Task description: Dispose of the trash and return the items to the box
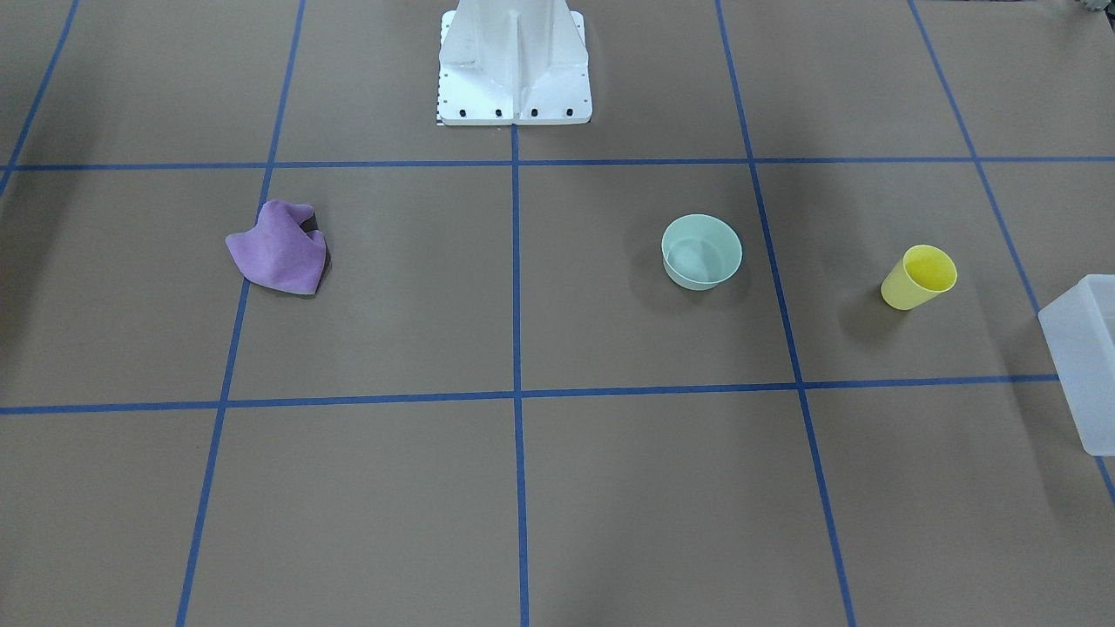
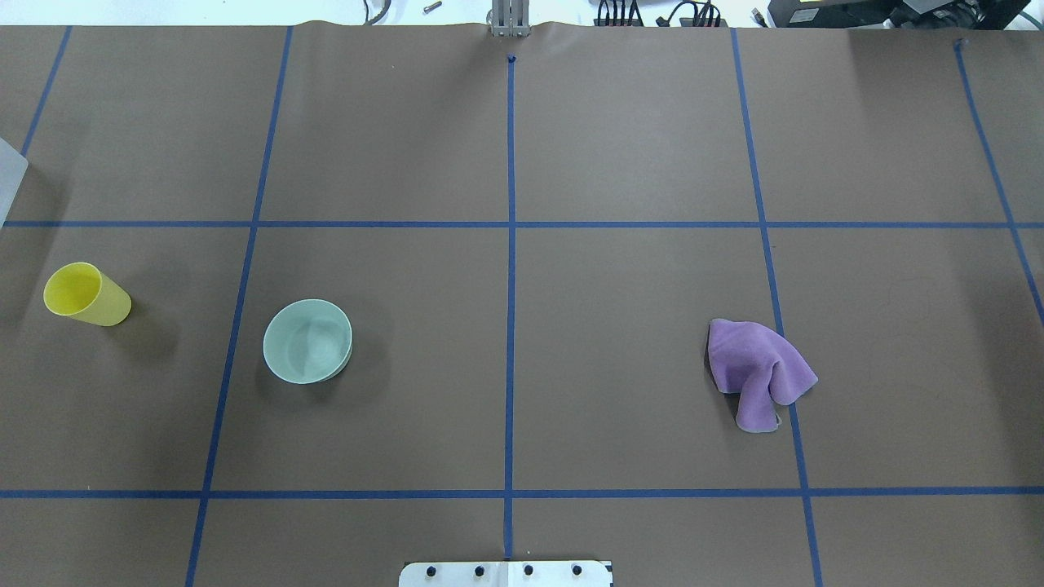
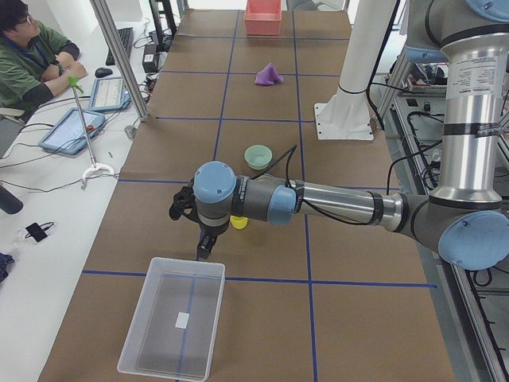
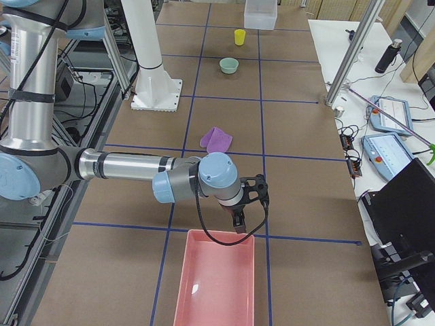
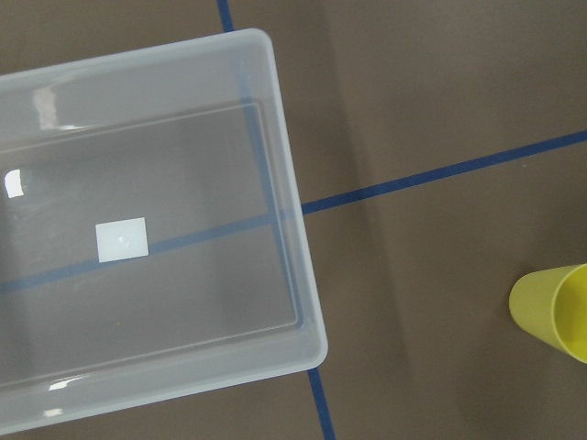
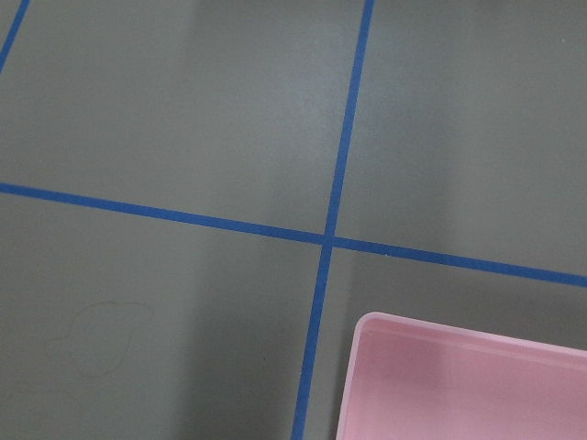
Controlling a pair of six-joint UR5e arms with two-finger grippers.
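Observation:
The yellow cup is next for my left gripper, which should go to it and close on the cup's rim (image 1: pixel 955 277) (image 5: pixel 554 319), on the side facing the frosted box.
The frosted box (image 3: pixel 159 334) stands empty at the table's left end; it also shows in the left wrist view (image 5: pixel 183 275). A yellow cup (image 1: pixel 919 277) stands upright near it, and a mint bowl (image 1: pixel 701 252) stands further in. A crumpled purple cloth (image 2: pixel 754 371) lies on the right half. My left gripper (image 3: pixel 203 251) hangs just above the box's near rim, beside the cup; I cannot tell if it is open. My right gripper (image 4: pixel 239 221) hangs over the rim of a pink bin (image 4: pixel 217 285); I cannot tell its state either.
The white robot base (image 1: pixel 514 65) stands at the table's middle rear edge. Blue tape lines grid the brown table. An operator (image 3: pixel 32 56) sits at a side desk with tablets. The pink bin's corner shows in the right wrist view (image 6: pixel 477 385).

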